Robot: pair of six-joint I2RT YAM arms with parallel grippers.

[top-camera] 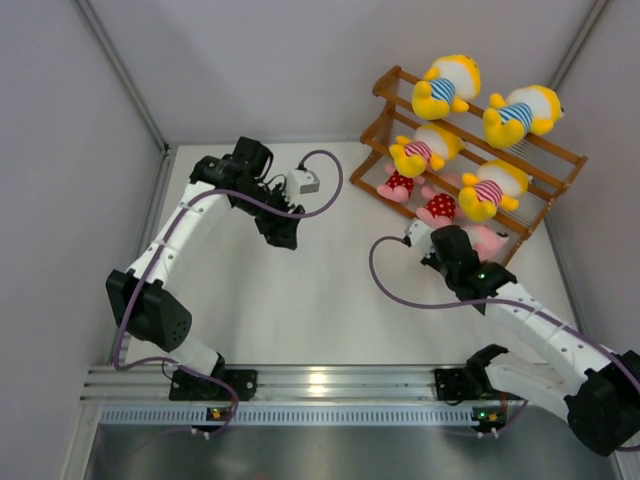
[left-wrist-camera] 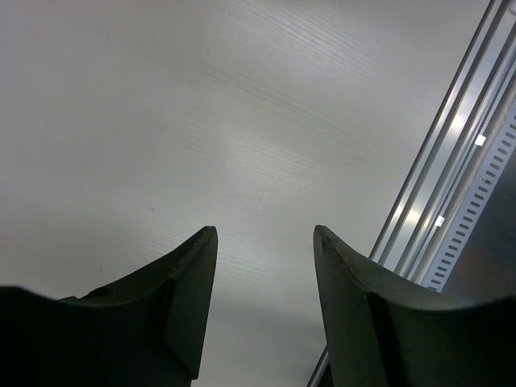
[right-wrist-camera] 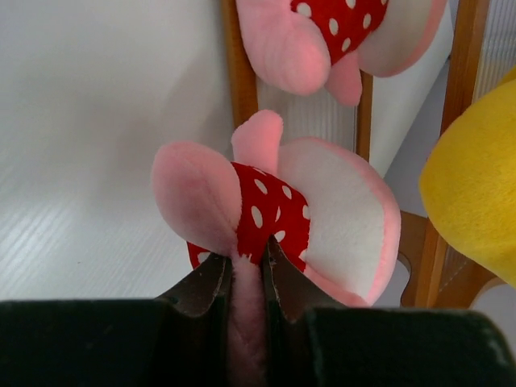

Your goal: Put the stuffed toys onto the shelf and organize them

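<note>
Next, my right gripper lets go of the pink toy at the near end of the shelf's lowest level point(top-camera: 485, 235) point(right-wrist-camera: 294, 230), next to its pink neighbour.
The brown wooden shelf point(top-camera: 560, 155) stands at the far right. Four yellow stuffed toys sit on it, two on the top tier point(top-camera: 447, 85) point(top-camera: 520, 112) and two on the middle tier point(top-camera: 425, 148) point(top-camera: 490, 188). Three pink toys in red dotted outfits are at the lowest tier: one at the left point(top-camera: 398, 183), one in the middle point(top-camera: 438, 207), one point(top-camera: 490, 240) partly hidden beside my right wrist. My right gripper point(top-camera: 443, 228) point(right-wrist-camera: 246, 260) is shut on a limb of the rightmost pink toy point(right-wrist-camera: 339, 210) at the shelf's front rail point(right-wrist-camera: 239, 72). My left gripper point(top-camera: 283, 232) point(left-wrist-camera: 264, 232) is open and empty above bare table.
Grey walls close in the table on the left, back and right. A metal rail point(top-camera: 320, 380) point(left-wrist-camera: 451, 161) runs along the near edge. Purple cables loop from both wrists. A yellow toy point(right-wrist-camera: 476, 193) is close to the right of the held toy.
</note>
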